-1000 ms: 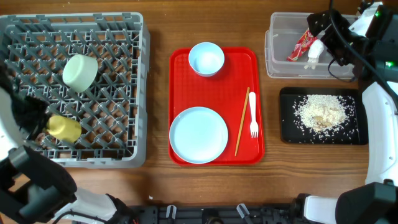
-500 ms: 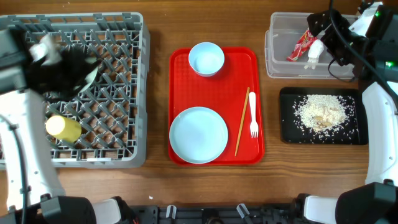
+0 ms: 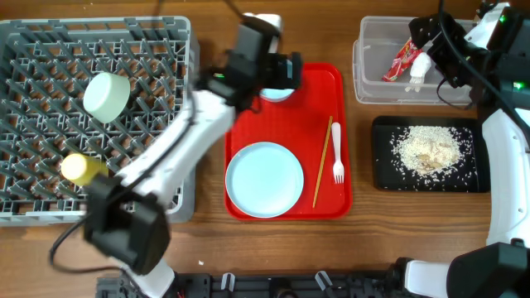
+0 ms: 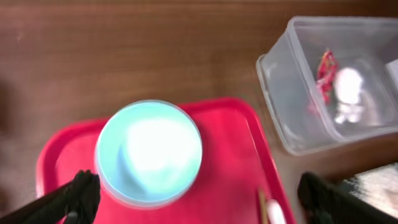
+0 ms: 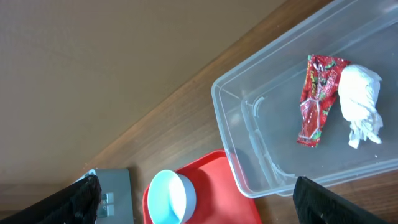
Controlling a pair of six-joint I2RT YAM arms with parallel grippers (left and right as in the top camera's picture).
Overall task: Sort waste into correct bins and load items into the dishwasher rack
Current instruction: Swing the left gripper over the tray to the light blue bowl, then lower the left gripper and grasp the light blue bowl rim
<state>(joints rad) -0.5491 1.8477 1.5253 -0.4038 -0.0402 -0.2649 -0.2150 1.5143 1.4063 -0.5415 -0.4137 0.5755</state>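
My left gripper is to close next on the light blue bowl's rim [image 3: 292, 91] [image 4: 199, 163], on the bowl's side toward the chopstick.
My left gripper [image 4: 200, 205] hangs open over the light blue bowl [image 4: 149, 152] at the far end of the red serving tray [image 3: 244, 99], its fingers [image 4: 81, 196] spread wider than the bowl and touching nothing. The pale blue plate [image 3: 265, 179], the chopstick [image 3: 322, 161] and the white fork [image 3: 337, 153] lie on that tray. In the grey rack [image 3: 166, 50] sit the mint-green bowl [image 3: 106, 95] and the yellow cup [image 3: 83, 168]. Above the clear tub [image 3: 373, 66], my right gripper [image 5: 205, 208] is open and empty. The tub holds the red wrapper [image 5: 317, 99] and the napkin [image 5: 364, 106].
The black tray [image 3: 385, 178] in front of the tub carries the rice scraps [image 3: 426, 149]. My left arm [image 3: 178, 157] stretches across the rack's right edge and the strip of bare wood beside the red tray.
My left gripper moved away from the yellow cup in the rack, opened, and swung right to above the light blue bowl. The right arm has not moved.
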